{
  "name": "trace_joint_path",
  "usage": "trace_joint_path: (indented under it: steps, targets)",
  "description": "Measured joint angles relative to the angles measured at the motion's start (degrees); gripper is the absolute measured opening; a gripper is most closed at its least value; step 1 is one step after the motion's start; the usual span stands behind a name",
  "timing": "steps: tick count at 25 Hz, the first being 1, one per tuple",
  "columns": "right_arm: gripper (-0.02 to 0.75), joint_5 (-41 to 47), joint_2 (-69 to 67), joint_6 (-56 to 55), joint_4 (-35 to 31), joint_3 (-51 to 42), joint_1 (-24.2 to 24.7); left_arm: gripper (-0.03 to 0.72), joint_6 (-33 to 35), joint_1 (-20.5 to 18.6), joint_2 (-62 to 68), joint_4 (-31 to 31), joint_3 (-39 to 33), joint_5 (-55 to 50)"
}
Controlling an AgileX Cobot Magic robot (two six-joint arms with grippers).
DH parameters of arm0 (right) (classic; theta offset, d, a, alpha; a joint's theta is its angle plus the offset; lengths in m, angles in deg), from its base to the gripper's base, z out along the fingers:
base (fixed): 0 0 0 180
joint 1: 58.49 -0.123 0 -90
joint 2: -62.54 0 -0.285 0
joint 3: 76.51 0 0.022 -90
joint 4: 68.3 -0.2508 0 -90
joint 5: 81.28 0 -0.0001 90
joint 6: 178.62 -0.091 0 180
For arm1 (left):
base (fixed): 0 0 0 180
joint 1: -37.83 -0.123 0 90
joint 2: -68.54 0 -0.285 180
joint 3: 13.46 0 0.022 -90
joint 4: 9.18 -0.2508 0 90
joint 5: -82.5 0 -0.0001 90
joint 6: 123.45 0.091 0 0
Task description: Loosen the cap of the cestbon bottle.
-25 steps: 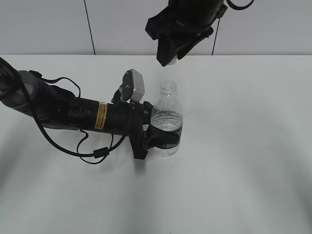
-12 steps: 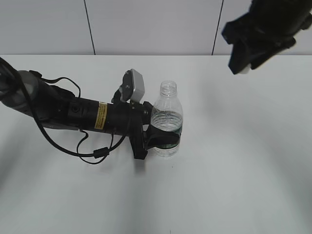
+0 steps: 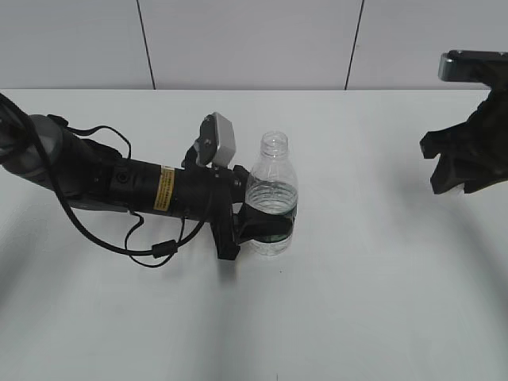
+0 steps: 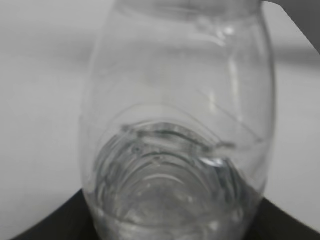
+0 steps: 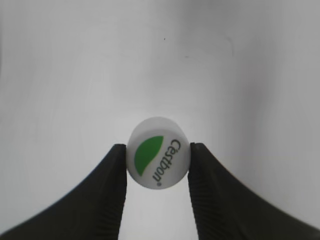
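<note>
The cap will leave my right gripper on the bare table well out [image 3: 422, 235] beside the cestbon bottle's base.
The cestbon bottle [image 3: 271, 194] stands upright mid-table, clear with a dark green label band and an open neck with no cap on it. My left gripper [image 3: 266, 226] is shut on its lower body; the bottle fills the left wrist view [image 4: 175, 125]. My right gripper [image 3: 456, 171] is far to the right, low over the table. In the right wrist view it [image 5: 158, 152] is shut on the cap [image 5: 158, 152], white with a green leaf mark and "Cestbon" lettering, held above bare white table.
The white table [image 3: 357, 302] runs to a grey panelled wall [image 3: 238, 40] at the back. The left arm [image 3: 119, 186] and its cable [image 3: 151, 246] lie across the left half of the table.
My right gripper has carried the cap away from above the bottle's neck, moving right and down to the table's right side. The left gripper and bottle have not moved.
</note>
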Motion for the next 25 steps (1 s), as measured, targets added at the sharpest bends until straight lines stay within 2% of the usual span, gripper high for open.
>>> trace_joint_path:
  steps: [7,14,25]
  targets:
    - [0.298,-9.2,-5.7,-1.5,-0.9,-4.7,0.0,0.363,1.6,0.0,0.0,0.2,0.0,0.1]
    - [0.298,-12.0,-12.9,-1.5,-1.2,-4.8,0.0,0.363,3.8,0.1,0.0,4.4,0.0,-1.2]
    - [0.310,-15.2,-15.2,0.2,-1.3,-4.8,0.0,0.363,3.9,0.1,0.0,4.6,0.0,-1.3]
